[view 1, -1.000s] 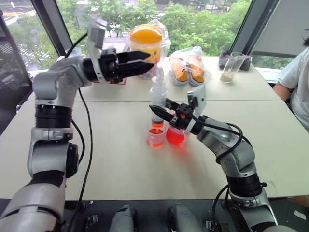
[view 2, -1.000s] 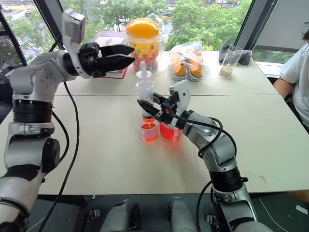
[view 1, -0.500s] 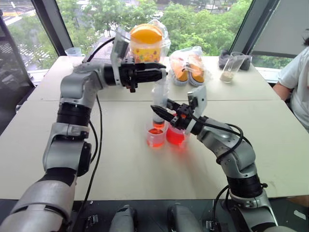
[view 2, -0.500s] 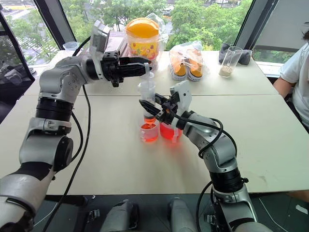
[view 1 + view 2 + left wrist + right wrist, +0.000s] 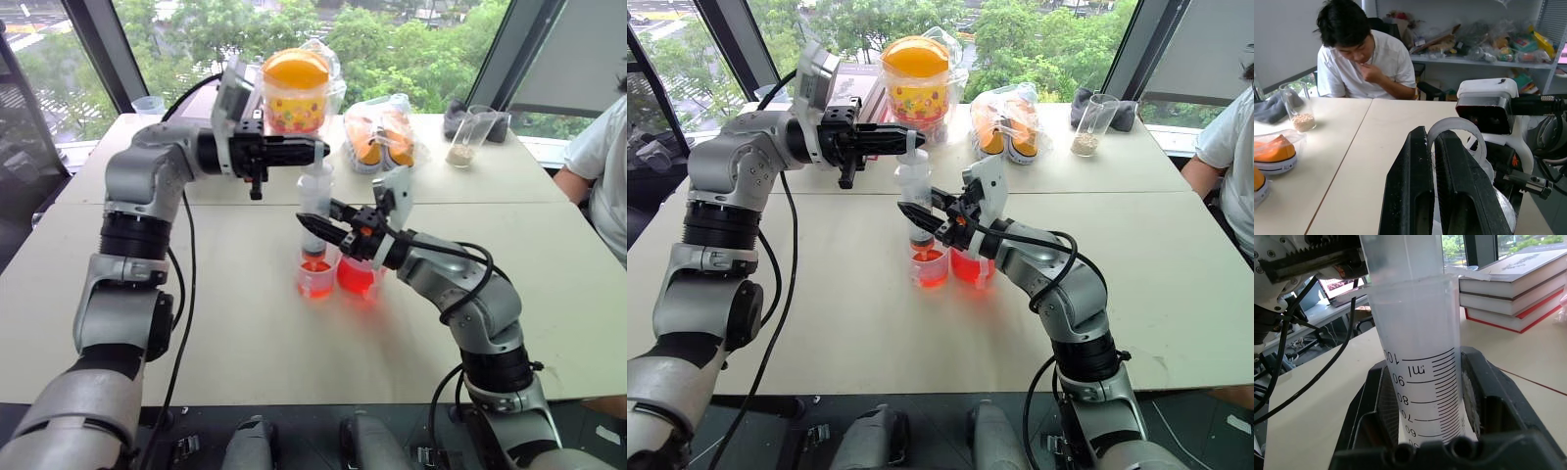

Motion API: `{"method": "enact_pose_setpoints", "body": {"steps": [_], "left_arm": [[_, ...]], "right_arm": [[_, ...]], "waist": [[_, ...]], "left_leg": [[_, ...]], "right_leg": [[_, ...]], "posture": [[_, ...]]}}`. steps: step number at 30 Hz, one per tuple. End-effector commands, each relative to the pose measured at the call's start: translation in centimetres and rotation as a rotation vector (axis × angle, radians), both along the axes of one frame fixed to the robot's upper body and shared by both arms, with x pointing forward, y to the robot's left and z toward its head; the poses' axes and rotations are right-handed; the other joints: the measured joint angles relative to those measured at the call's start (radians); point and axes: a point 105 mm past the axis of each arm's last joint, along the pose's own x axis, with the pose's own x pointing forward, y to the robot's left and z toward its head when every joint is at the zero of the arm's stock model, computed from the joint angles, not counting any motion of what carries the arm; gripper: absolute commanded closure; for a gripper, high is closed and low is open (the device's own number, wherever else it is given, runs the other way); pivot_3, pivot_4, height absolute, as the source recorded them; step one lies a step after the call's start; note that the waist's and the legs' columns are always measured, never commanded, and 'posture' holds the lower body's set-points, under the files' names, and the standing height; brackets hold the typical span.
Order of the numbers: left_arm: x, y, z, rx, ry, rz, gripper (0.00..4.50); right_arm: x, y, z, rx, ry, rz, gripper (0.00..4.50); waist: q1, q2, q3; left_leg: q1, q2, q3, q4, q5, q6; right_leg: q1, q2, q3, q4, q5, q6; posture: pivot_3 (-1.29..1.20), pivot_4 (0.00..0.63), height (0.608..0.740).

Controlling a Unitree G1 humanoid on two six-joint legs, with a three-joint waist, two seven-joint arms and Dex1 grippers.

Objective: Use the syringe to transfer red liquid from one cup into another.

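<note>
Next, my right gripper releases the syringe on the table (image 5: 443, 262) next to the wider cup, away from the smaller cup. The syringe is now upright over the smaller cup.
The syringe (image 5: 315, 196) stands upright over two clear cups on the table. Its orange tip dips toward the smaller cup (image 5: 315, 279), which holds some red liquid. The wider cup (image 5: 357, 277) stands touching it on the right, with deeper red liquid (image 5: 356, 279). My right gripper (image 5: 312, 227) is shut on the syringe's barrel (image 5: 1415, 333), low down near the markings. My left gripper (image 5: 318, 149) reaches in level from the left and is shut on the rim of the pale plunger (image 5: 1459, 128) at the top.
At the back of the table stand an orange-lidded jar (image 5: 296, 88), bagged orange items (image 5: 384, 132) and a tall cup of grains (image 5: 468, 137). A person (image 5: 602, 166) sits at the right edge. Stacked books (image 5: 1518, 293) lie behind the syringe.
My left gripper, open a second ago, has closed on the plunger's top. The right gripper still holds the syringe over the smaller cup.
</note>
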Motion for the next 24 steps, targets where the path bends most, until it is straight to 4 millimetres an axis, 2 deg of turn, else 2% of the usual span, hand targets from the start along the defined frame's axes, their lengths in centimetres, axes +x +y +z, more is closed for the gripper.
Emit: {"method": "enact_pose_setpoints", "body": {"steps": [1,10,13,17,20,23,24], "left_arm": [[-1.0,-1.0,-1.9,0.063,0.023,-0.077,4.47],[-0.9,-1.2,-3.8,0.084,0.038,-0.049,4.47],[-1.0,-0.9,-2.8,0.058,0.037,-0.043,4.47],[0.0,0.2,-1.0,-0.003,0.053,0.04,4.47],[0.2,1.1,-0.4,-0.025,0.072,0.069,3.49],[0.1,2.3,0.2,-0.038,0.068,0.106,2.0],[0.1,3.0,0.4,-0.039,0.063,0.123,1.37]], "right_arm": [[-1.0,-1.0,6.0,0.108,-0.196,-0.019,3.1],[-0.9,-2.0,7.7,0.117,-0.224,-0.044,3.1],[-0.7,-2.0,6.8,0.104,-0.198,-0.047,3.1],[-0.4,-1.6,4.5,0.081,-0.121,-0.028,3.1],[-0.2,-1.4,3.0,0.061,-0.083,-0.02,3.1],[-0.1,-1.3,2.0,0.061,-0.055,-0.018,3.1],[-0.1,-1.3,1.7,0.06,-0.047,-0.016,3.1]], "waist": [[0.0,0.0,0.0],[0.001,0.0,0.0],[0.0,0.0,0.0],[0.0,0.0,0.0],[0.0,0.0,0.0],[-0.003,0.0,0.0],[-0.004,0.0,0.0]], "left_leg": [[0.0,0.0,0.0,0.0,0.0,0.0],[0.0,0.0,0.0,0.0,0.0,0.0],[0.0,0.0,0.0,0.0,0.0,0.0],[0.0,0.0,0.0,0.0,0.0,0.0],[0.0,0.0,0.0,0.0,0.0,0.0],[0.0,0.0,0.0,0.0,0.0,0.0],[0.0,0.0,0.0,0.0,0.0,0.0]], "right_leg": [[0.0,0.0,0.0,0.0,0.0,0.0],[0.0,0.0,0.0,0.0,0.0,0.0],[0.0,0.0,0.0,0.0,0.0,0.0],[0.0,0.0,0.0,0.0,0.0,0.0],[0.0,0.0,0.0,0.0,0.0,0.0],[0.0,0.0,0.0,0.0,0.0,0.0],[0.0,0.0,0.0,0.0,0.0,0.0]], "posture": [[0.0,0.15,0.74],[0.0,0.15,0.74],[0.0,0.15,0.74],[0.0,0.15,0.74],[0.0,0.15,0.74],[0.0,0.15,0.74],[0.0,0.15,0.74]]}}
